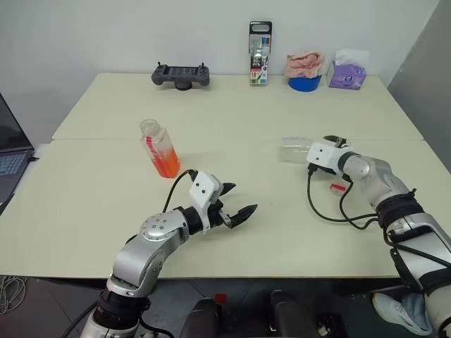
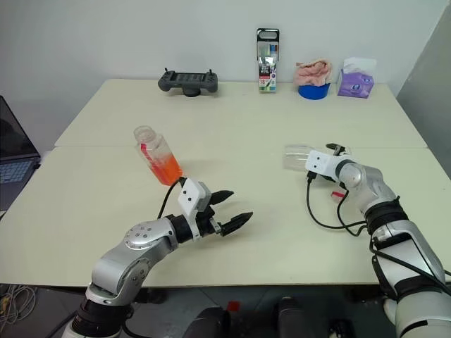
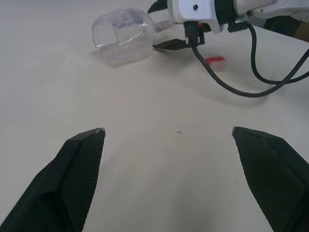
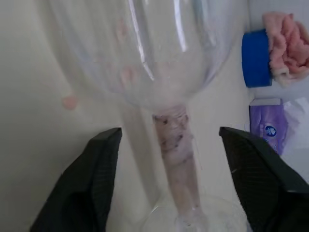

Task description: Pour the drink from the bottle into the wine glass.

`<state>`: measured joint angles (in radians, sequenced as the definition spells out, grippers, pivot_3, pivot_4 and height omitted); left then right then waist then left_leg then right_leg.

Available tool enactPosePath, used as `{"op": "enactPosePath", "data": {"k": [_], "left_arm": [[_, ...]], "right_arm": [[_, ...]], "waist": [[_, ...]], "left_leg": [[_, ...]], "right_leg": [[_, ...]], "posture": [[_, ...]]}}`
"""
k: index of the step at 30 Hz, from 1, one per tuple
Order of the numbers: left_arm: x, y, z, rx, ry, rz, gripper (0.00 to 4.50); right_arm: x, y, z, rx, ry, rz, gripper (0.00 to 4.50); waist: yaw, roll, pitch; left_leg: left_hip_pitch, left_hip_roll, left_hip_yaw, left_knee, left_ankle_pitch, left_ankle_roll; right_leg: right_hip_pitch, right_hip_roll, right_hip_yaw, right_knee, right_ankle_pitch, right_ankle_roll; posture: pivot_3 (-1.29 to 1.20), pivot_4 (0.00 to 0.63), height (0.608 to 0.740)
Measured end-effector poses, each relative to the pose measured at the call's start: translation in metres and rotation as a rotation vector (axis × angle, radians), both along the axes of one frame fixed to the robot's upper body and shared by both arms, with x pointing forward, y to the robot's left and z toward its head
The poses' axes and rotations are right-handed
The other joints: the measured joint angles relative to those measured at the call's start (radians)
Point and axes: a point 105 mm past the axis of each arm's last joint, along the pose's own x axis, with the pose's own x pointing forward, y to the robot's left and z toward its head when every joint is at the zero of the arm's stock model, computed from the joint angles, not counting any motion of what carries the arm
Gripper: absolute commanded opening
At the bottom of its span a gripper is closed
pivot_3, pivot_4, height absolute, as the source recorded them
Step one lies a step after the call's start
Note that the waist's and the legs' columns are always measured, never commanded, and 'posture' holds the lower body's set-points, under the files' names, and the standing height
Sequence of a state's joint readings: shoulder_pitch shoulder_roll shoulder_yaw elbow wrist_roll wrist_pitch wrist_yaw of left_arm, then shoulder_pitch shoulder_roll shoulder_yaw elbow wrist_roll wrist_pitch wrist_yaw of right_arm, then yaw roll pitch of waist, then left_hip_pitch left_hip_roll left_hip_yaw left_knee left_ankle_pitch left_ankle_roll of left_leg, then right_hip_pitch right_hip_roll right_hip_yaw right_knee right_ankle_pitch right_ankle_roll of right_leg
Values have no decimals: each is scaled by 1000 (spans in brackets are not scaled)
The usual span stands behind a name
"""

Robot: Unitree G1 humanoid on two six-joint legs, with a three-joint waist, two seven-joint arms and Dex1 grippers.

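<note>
Next, the left gripper grips the bottle's upper body point(image 1: 158, 145), just below the neck, to lift it for pouring.
The bottle point(image 1: 161, 148) stands on the table left of centre, its lower part holding the orange-red drink point(image 1: 168, 163); its neck shows no cap. The clear wine glass point(image 1: 296, 149) lies on its side at the right, bowl pointing left. My right gripper point(image 4: 170, 130) is open, with one black finger on each side of the glass's stem point(image 4: 175, 145) and a gap on both sides. My left gripper point(image 1: 236, 201) hovers open and empty over the table's front middle, pointing right towards the glass point(image 3: 123, 35).
A small red-and-white piece point(image 1: 338, 188) lies beside my right arm, where a black cable point(image 1: 331, 208) loops on the table. Along the far edge sit a game controller point(image 1: 181, 74), a marker pack point(image 1: 259, 53), a blue bowl with pink cloth point(image 1: 304, 70) and a purple tissue pack point(image 1: 347, 70). A laptop point(image 1: 10, 151) is at the left.
</note>
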<state>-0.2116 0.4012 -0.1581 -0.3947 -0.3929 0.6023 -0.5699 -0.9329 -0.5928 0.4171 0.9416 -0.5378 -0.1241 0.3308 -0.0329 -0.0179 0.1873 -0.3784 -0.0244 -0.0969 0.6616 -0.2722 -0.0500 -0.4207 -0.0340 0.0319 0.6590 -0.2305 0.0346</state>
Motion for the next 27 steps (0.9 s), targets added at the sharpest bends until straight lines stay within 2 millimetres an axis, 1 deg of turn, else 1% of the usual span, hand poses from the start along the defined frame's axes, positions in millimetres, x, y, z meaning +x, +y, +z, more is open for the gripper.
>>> {"op": "enactPosePath", "data": {"k": [2,3,4,6,7,11,12,13,14,16,17,19,21,23,24,26,27], "left_arm": [[0,0,0,0,-1,4,4500],[1,0,0,2,-2,7,4500],[1,0,0,3,-3,10,4500],[1,1,0,2,-4,14,4500],[2,2,0,1,-5,18,4500],[2,6,0,4,-5,25,4500],[2,8,-1,8,-2,26,4500],[1,14,-2,10,3,37,4500],[1,19,-2,14,5,52,4500],[0,37,1,9,-6,106,4500],[-1,42,4,0,-18,123,4500],[-7,52,15,-35,-50,151,4500],[-12,53,23,-61,-71,153,4500],[-18,55,27,-83,-68,165,4500],[-23,57,28,-96,-58,176,4500],[-29,58,31,-116,-47,184,4500],[-32,57,34,-121,-48,182,4500]], "right_arm": [[1,0,-3,-16,3,-7,1660],[3,0,-1,-23,-9,-6,1353],[4,1,2,-29,-17,-3,938],[4,2,4,-46,-27,9,253],[5,2,6,-48,-31,11,178],[4,8,7,-67,-37,46,178],[3,12,10,-61,-44,63,178],[2,19,17,-13,-56,81,178],[1,24,25,43,-71,87,178],[-1,42,56,320,-120,87,177],[-2,54,71,466,-142,103,177],[-10,77,99,826,-180,152,177],[-18,94,108,994,-164,203,177],[-25,108,100,1132,-114,230,177],[-31,118,88,1216,-71,244,177],[-42,141,53,1330,51,234,177],[-48,153,35,1346,110,227,177]], "waist": [[0,0,0],[0,0,0],[0,0,0],[-1,0,0],[-1,0,0],[-2,0,0],[-4,0,0],[-8,0,0],[-10,0,0],[-18,0,0],[-20,0,0],[-22,0,0],[-18,0,0],[-8,-1,-1],[-6,-2,-1],[-6,-1,-1],[-6,-1,-1]], "left_leg": [[1,0,2,0,0,0],[1,0,3,0,0,0],[2,0,3,0,0,0],[3,1,4,0,0,0],[4,1,5,-1,0,0],[4,2,7,-1,0,1],[4,2,8,-1,0,1],[4,2,8,-1,-1,1],[4,3,9,-1,-1,1],[4,4,8,-1,-1,1],[4,4,8,-1,-1,2],[5,8,7,-1,-2,2],[5,12,7,-1,-2,2],[5,12,7,-1,-2,2],[5,12,8,0,-2,3],[5,12,9,0,-2,3],[5,12,10,0,-2,3]], "right_leg": [[0,0,2,0,0,0],[0,0,3,0,0,0],[0,1,3,0,0,0],[0,2,5,1,0,0],[0,2,5,1,0,0],[0,3,7,1,0,0],[-1,3,8,2,0,0],[-2,3,8,2,0,1],[-2,3,9,2,0,1],[-2,4,9,3,0,1],[-2,5,9,3,0,1],[-1,6,8,3,0,0],[-1,6,7,3,0,0],[0,6,7,2,0,0],[1,6,7,2,0,0],[0,6,8,3,0,0],[-1,6,9,3,0,0]], "posture": [[0,150,740],[0,150,740],[0,150,740],[0,150,740],[0,150,740],[0,150,740],[0,150,740],[0,150,740],[0,150,740],[0,150,740],[0,150,740],[0,150,740],[0,150,740],[0,150,740],[0,150,740],[0,150,740],[0,150,740]]}}
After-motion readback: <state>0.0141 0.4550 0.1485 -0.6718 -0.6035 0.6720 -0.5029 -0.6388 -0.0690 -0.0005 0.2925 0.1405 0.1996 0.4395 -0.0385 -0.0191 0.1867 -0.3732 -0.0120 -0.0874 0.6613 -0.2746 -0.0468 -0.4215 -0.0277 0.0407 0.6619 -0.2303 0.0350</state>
